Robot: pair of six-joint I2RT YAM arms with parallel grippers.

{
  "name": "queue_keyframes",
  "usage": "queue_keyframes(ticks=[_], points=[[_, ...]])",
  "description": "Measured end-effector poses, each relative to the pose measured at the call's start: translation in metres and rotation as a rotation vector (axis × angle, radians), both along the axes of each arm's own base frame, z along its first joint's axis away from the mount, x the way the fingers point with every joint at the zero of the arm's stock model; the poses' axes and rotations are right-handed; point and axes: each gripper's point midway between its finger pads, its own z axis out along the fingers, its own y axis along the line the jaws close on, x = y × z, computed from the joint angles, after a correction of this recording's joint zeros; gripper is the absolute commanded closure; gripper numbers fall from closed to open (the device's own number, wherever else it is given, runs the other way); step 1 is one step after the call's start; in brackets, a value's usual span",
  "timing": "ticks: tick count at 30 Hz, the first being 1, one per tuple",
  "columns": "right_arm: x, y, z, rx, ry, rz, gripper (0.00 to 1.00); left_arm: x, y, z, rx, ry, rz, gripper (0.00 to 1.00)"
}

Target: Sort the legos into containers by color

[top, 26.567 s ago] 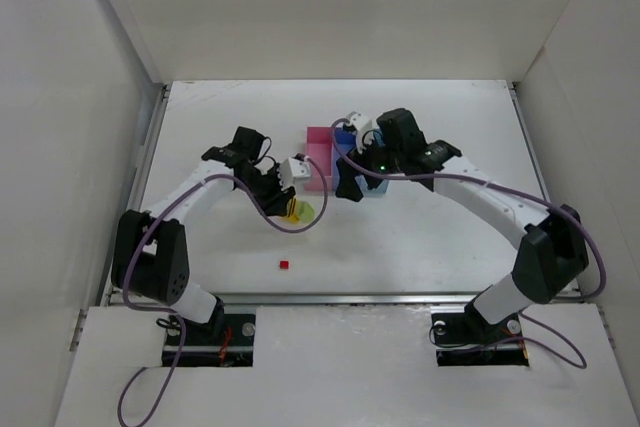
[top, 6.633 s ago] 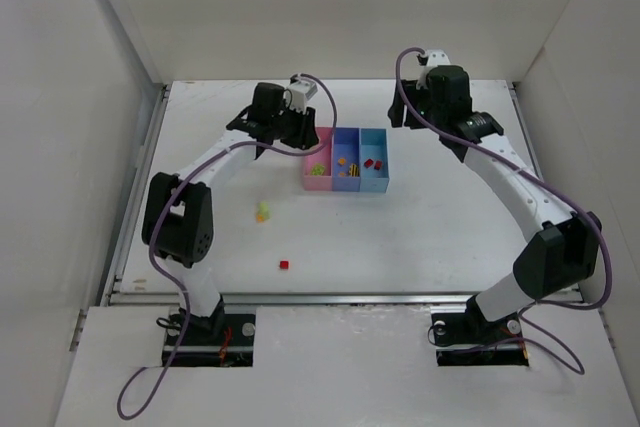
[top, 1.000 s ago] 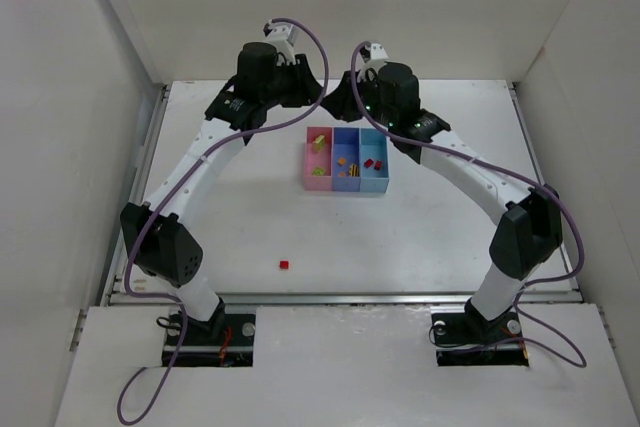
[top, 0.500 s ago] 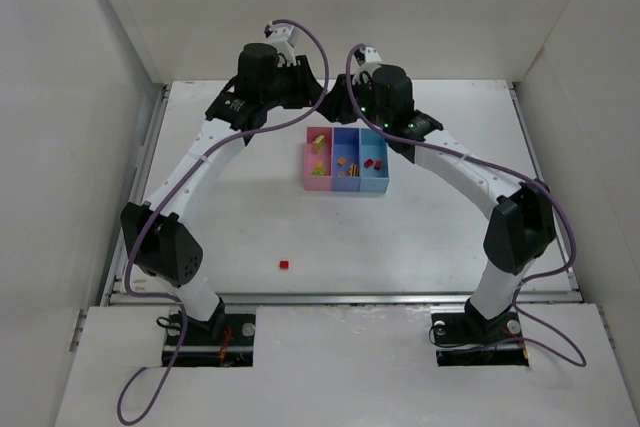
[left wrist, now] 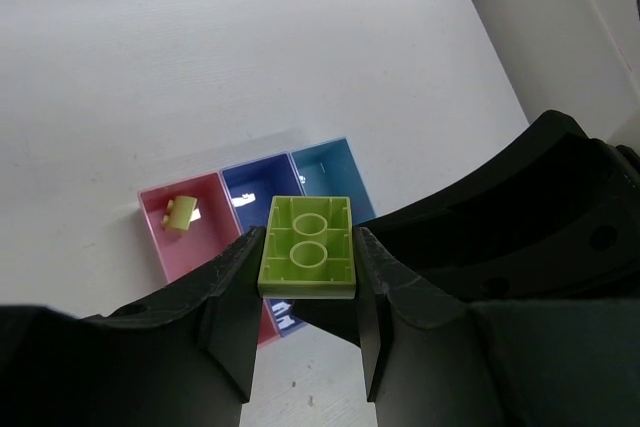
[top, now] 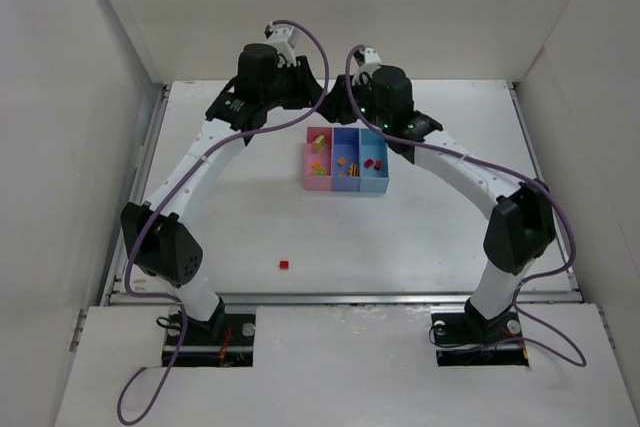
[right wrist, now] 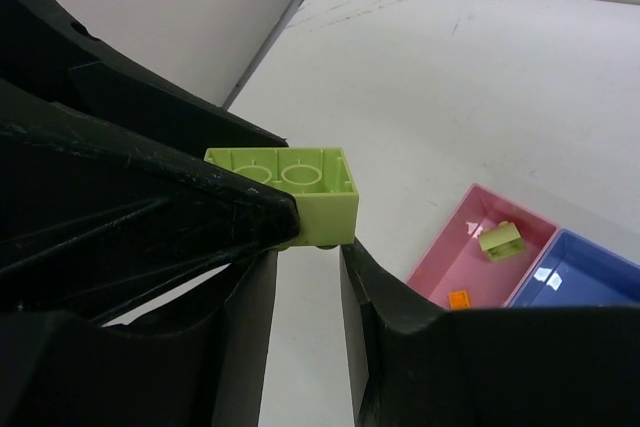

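The yellow-green lego will go down in the middle of the pink bin (top: 320, 159), between its other yellow-green legos, from my left gripper.
A yellow-green lego (left wrist: 306, 247) hangs in the air with my left gripper (left wrist: 306, 259) shut on its sides, hollow underside facing the camera. My right gripper (right wrist: 308, 252) is open. Its tips sit just under the same lego (right wrist: 300, 197), with bare table showing through the gap. Whether they touch it is unclear. Both grippers meet above the table behind the containers (top: 345, 185). Below lie the pink bin (left wrist: 165, 247) with a yellow-green lego (left wrist: 180, 213), the blue-violet bin (left wrist: 250, 187) and the light blue bin (left wrist: 330, 172). An orange lego (right wrist: 459, 299) also lies in the pink bin (right wrist: 450, 267).
One red lego (top: 284, 265) lies alone on the white table toward the near edge. In the top view, small orange pieces sit in the blue-violet bin (top: 346, 177) and red ones in the light blue bin (top: 373, 179). White walls enclose the table on three sides.
My right gripper has shifted a little left toward the left gripper and its jaws have narrowed. The left arm and the lego it holds have stayed still.
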Motion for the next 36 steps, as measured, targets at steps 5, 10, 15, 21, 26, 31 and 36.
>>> queue_keyframes(ticks=[5,10,15,21,26,31,36], points=[[-0.004,-0.003,-0.008,-0.006,-0.002,0.0,0.63,-0.001,0.0,-0.003,0.022,-0.005,-0.007,1.0],[-0.01,-0.022,-0.026,-0.034,0.025,-0.019,0.62,-0.003,0.0,-0.009,0.047,-0.005,-0.005,1.0],[-0.01,-0.043,-0.031,-0.051,0.031,-0.053,0.62,-0.004,0.004,-0.022,0.072,0.017,0.004,1.0],[-0.008,-0.055,-0.04,-0.108,0.032,-0.066,0.59,-0.003,0.007,-0.029,0.094,0.025,0.015,1.0],[-0.011,-0.06,-0.053,-0.159,0.052,-0.063,0.59,-0.003,0.01,-0.036,0.11,0.031,0.023,1.0],[-0.014,-0.064,-0.062,-0.198,0.072,-0.062,0.58,-0.004,0.012,-0.043,0.121,0.044,0.029,1.0],[-0.017,-0.067,-0.07,-0.223,0.097,-0.064,0.58,-0.004,0.013,-0.053,0.131,0.055,0.031,1.0]])
